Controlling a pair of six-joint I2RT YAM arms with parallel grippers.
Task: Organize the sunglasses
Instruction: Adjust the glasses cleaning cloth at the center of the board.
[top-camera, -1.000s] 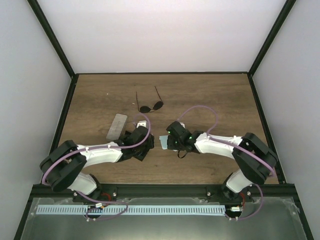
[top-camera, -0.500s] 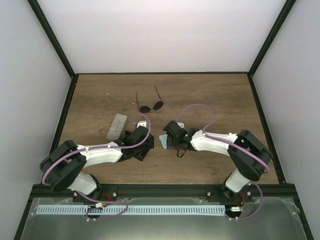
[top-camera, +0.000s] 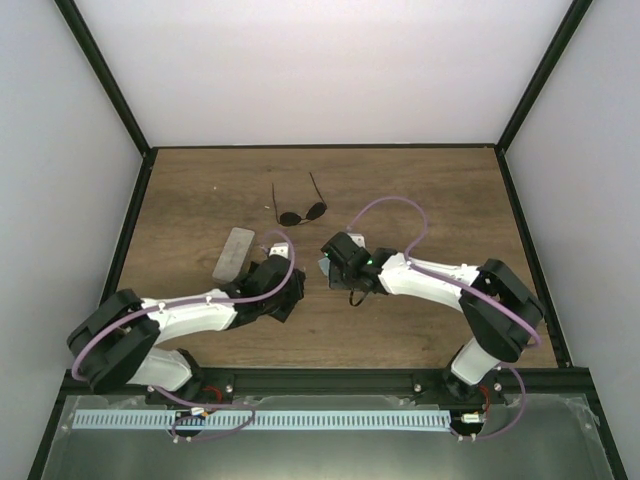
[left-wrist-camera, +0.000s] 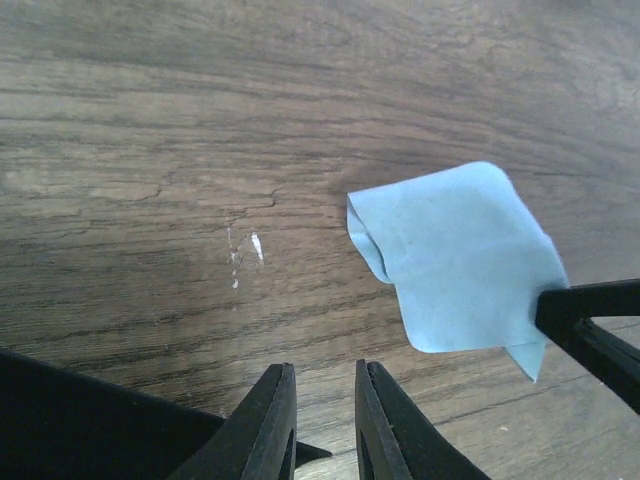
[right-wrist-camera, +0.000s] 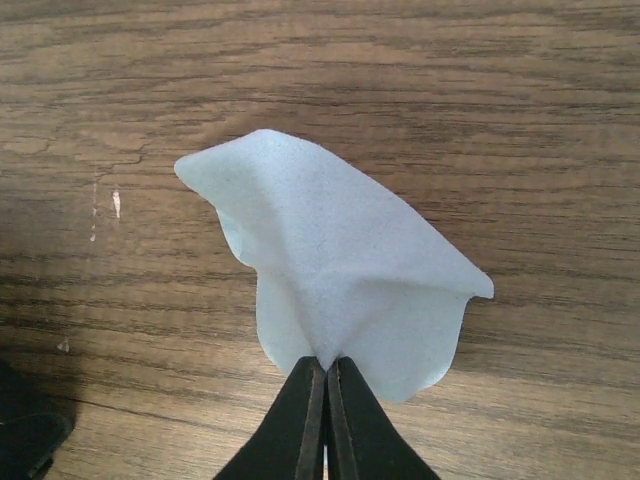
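The light blue cloth is pinched mid-edge and bunched up by my right gripper, so that gripper should open and grab the cloth's side (right-wrist-camera: 268, 325) nearest my left gripper.
One pair of sunglasses (top-camera: 302, 213), round dark lenses and thin arms spread, lies on the wooden table beyond both arms. My right gripper (right-wrist-camera: 325, 362) is shut on an edge of a light blue cloth (right-wrist-camera: 330, 250), which bunches up from the pinch. From above, that gripper (top-camera: 328, 262) and the cloth (top-camera: 322, 266) sit mid-table, below the sunglasses. My left gripper (left-wrist-camera: 325, 368) hovers low over bare wood, its fingers a narrow gap apart with nothing between them. The cloth (left-wrist-camera: 455, 260) lies up and right of it. From above, the left gripper (top-camera: 295, 283) is just left of the right one.
A grey oblong case (top-camera: 235, 253) lies left of the left gripper. A black shape (left-wrist-camera: 90, 420) fills the lower left corner of the left wrist view. Black frame rails (top-camera: 130, 220) border the table at the sides, and the table edge runs along the front.
My right gripper has shut on the blue cloth and shifted up and left with it. The left arm has drawn back a little; its jaws keep the same gap.
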